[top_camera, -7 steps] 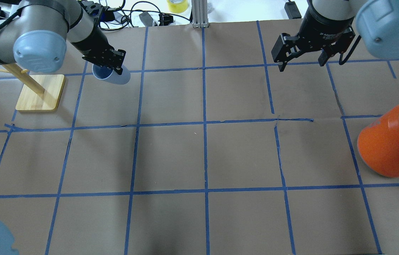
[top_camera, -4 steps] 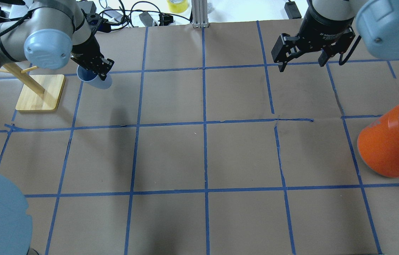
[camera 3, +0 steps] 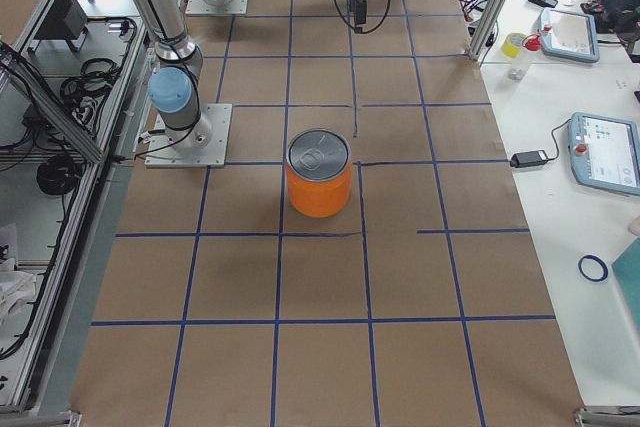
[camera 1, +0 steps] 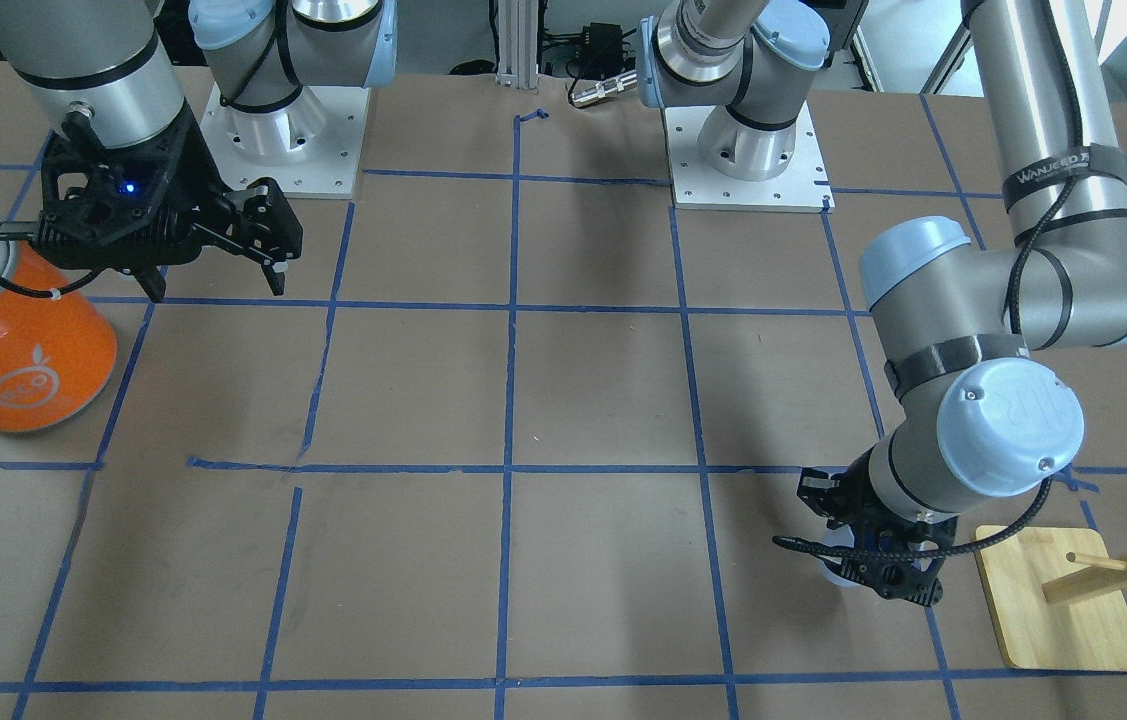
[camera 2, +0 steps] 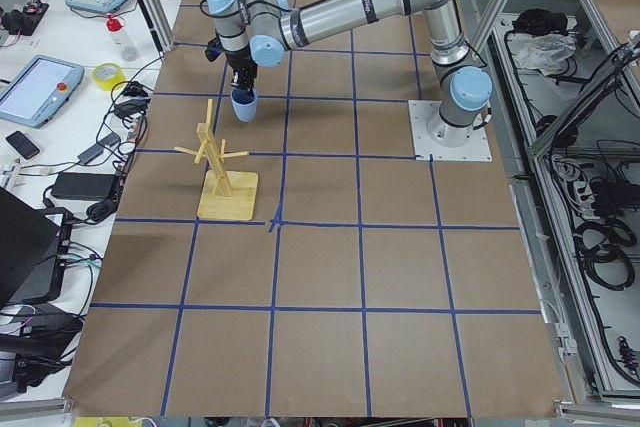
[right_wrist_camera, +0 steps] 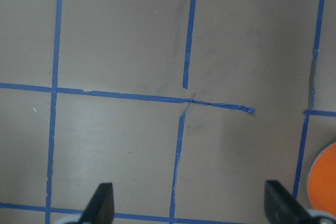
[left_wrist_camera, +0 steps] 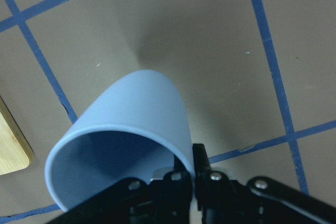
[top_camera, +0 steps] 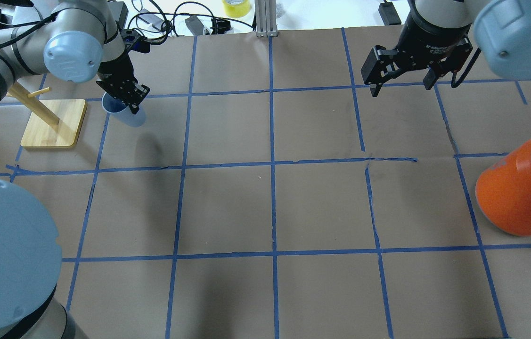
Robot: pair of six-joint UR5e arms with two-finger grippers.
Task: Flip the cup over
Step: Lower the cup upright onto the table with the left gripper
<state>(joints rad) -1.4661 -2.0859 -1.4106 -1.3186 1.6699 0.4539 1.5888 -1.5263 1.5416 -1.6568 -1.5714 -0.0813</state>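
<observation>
The cup, now held upright, will be released by my left gripper on the table inside the blue tape square (camera 1: 829,557) (left_wrist_camera: 164,88) next to the wooden peg stand.
The cup (top_camera: 126,114) is a small pale blue tumbler. My left gripper (top_camera: 129,101) is shut on its rim wall and holds it tilted, mouth up and toward the wooden stand, at the far left of the table. In the left wrist view the cup (left_wrist_camera: 131,135) fills the lower left, with the fingers (left_wrist_camera: 197,169) pinching its rim. The front-facing view shows the cup (camera 1: 838,570) mostly hidden behind the gripper (camera 1: 873,570). It also shows in the exterior left view (camera 2: 243,105). My right gripper (top_camera: 402,84) is open and empty, high over the far right.
A wooden peg stand (top_camera: 53,123) sits just left of the cup. A large orange can (top_camera: 519,193) with a silver lid stands at the right edge. Blue tape lines grid the brown table (top_camera: 270,207). Cables and a tape roll (top_camera: 236,7) lie beyond the far edge.
My left gripper has carried the cup leftward toward the wooden stand and turned it more upright. The left elbow has swung further into view. The right arm has not moved.
</observation>
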